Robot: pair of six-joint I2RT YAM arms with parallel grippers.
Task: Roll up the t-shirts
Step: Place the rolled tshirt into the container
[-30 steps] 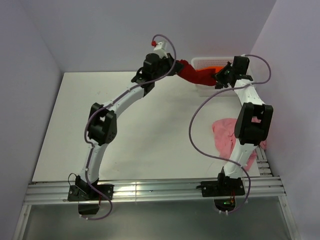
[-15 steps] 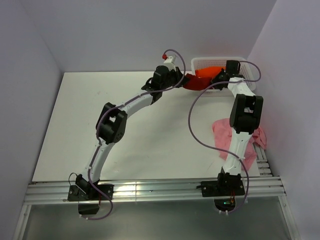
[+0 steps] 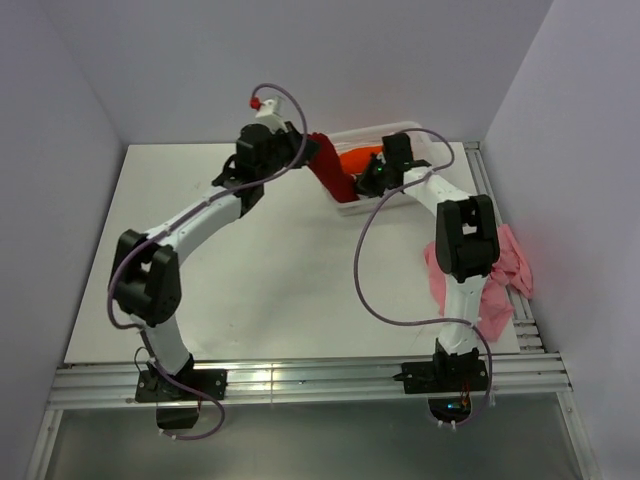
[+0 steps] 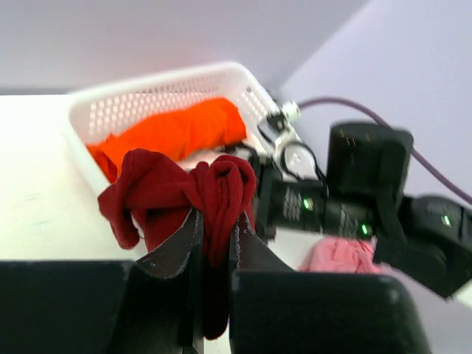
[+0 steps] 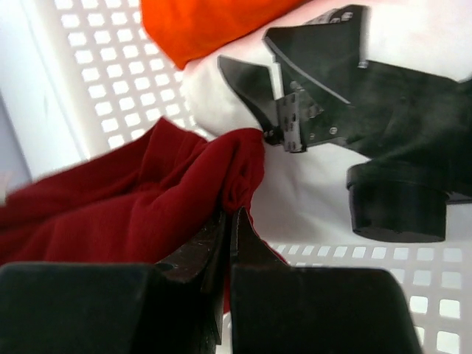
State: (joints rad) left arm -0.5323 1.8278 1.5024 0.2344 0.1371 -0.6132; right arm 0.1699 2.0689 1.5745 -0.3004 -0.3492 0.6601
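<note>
The bright orange t-shirt has its near side in the white basket (image 3: 337, 175) (image 4: 140, 175). Next, my left gripper lets go of the dark red t-shirt along that side.
The dark red t-shirt (image 3: 333, 176) hangs bunched between my two grippers at the left end of the white basket (image 3: 420, 133). My left gripper (image 3: 306, 150) is shut on a thick fold of the dark red t-shirt (image 4: 184, 188); its fingers (image 4: 173, 251) pinch the cloth. My right gripper (image 3: 372, 183) is shut on another edge of the dark red t-shirt (image 5: 133, 199), low over the basket's lattice floor (image 5: 110, 81). The bright orange t-shirt (image 3: 358, 160) lies crumpled in the basket. The pale pink t-shirt (image 3: 500, 265) lies in a heap on the table at the right.
The basket sits askew at the table's back, its left end pulled toward the middle. A black object lies in the basket close to the right gripper. Purple walls close in the back and both sides. An aluminium rail (image 3: 300, 380) runs along the near edge.
Both arms have swung left, still gripping the dark red t-shirt. The basket has slid left and turned askew with them. The pink t-shirt has not moved.
</note>
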